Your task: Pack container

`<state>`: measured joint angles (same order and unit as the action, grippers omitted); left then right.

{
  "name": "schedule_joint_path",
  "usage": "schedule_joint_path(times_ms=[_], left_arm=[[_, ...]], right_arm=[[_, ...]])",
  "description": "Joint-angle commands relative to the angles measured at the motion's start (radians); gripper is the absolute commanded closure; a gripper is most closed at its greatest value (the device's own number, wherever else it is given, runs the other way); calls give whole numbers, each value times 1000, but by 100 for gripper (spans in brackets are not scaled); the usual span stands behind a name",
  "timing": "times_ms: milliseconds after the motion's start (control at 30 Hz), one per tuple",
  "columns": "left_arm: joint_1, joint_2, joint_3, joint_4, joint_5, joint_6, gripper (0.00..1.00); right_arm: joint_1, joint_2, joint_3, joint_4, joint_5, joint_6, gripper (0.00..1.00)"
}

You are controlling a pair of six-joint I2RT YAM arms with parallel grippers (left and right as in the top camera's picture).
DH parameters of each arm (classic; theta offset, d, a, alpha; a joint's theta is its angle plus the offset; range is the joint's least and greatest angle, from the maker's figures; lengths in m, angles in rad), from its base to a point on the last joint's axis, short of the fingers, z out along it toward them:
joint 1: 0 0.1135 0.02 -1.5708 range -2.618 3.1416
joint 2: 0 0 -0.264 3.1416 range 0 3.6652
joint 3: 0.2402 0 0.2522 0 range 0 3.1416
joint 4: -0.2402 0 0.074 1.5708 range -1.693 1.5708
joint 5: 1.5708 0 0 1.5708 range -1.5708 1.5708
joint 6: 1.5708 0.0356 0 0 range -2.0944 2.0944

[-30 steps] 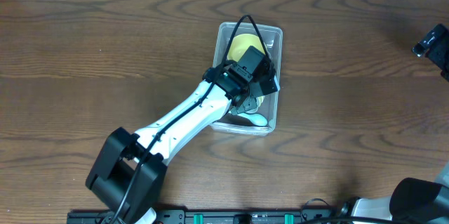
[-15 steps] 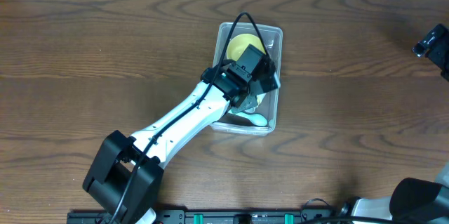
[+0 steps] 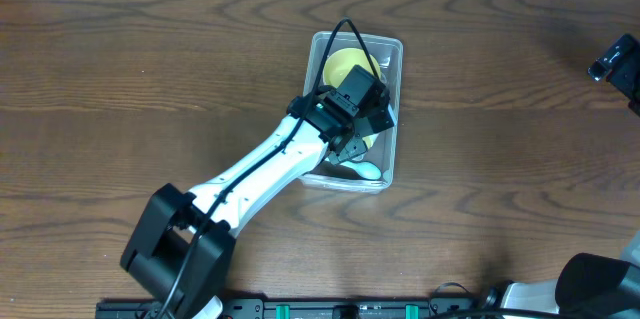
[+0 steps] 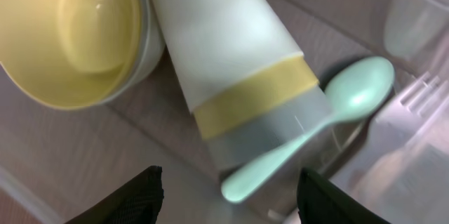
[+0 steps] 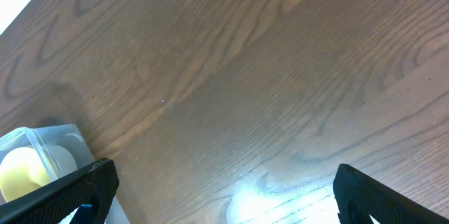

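My left gripper will grab the cup's rim (image 4: 270,145) and stand it upright by the bowl, because the white cup is lying on its side over the mint-green spoon.
The clear rectangular container (image 3: 392,54) sits mid-table. Inside it lie a yellow bowl (image 4: 70,34), a stack of nested white, yellow and grey cups (image 4: 238,76) on its side, and a mint-green spoon (image 4: 316,129) resting against the cups. The bowl (image 3: 343,60) and the spoon (image 3: 367,170) also show in the overhead view. My left gripper (image 4: 228,196) is open and empty, hovering inside the container just above the spoon's handle end. My right gripper (image 5: 224,189) is open and empty over bare wood, far right of the container (image 5: 42,143).
The table (image 3: 120,79) is dark wood. My left arm (image 3: 255,174) reaches diagonally from the front left into the container. The right arm's parts (image 3: 615,59) show at the far right edge.
The left gripper has shifted very slightly within the container; the spoon, cup and bowl stay where they were. The right arm has not moved.
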<state>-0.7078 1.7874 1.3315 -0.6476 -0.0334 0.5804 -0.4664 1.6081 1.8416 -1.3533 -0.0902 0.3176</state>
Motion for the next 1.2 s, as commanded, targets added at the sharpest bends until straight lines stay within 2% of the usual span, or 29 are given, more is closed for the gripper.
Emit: schedule_joint_path(times_ms=[0,233,367,533,867,1000,1167], left_arm=[[6,66,-3,2,-1,13,38],[6,104,-3,31,-2,16,39],[6,104,-3,81,-10,55,57],[6,101,-3,133,-13,55,73],[4,60,56,142,-14,51,77],[4,49,87,156,-55,50,93],[4,48,101,163,-57,50,94]], right_arm=[[-4,-9,0,-1,0,-12,1],[-4,-9,0,-1,0,-12,1],[-4,-9,0,-1,0,-12,1],[-4,-9,0,-1,0,-12,1],[-4,-9,0,-1,0,-12,1],[-4,-9,0,-1,0,-12,1],[-4,-9,0,-1,0,-12,1]])
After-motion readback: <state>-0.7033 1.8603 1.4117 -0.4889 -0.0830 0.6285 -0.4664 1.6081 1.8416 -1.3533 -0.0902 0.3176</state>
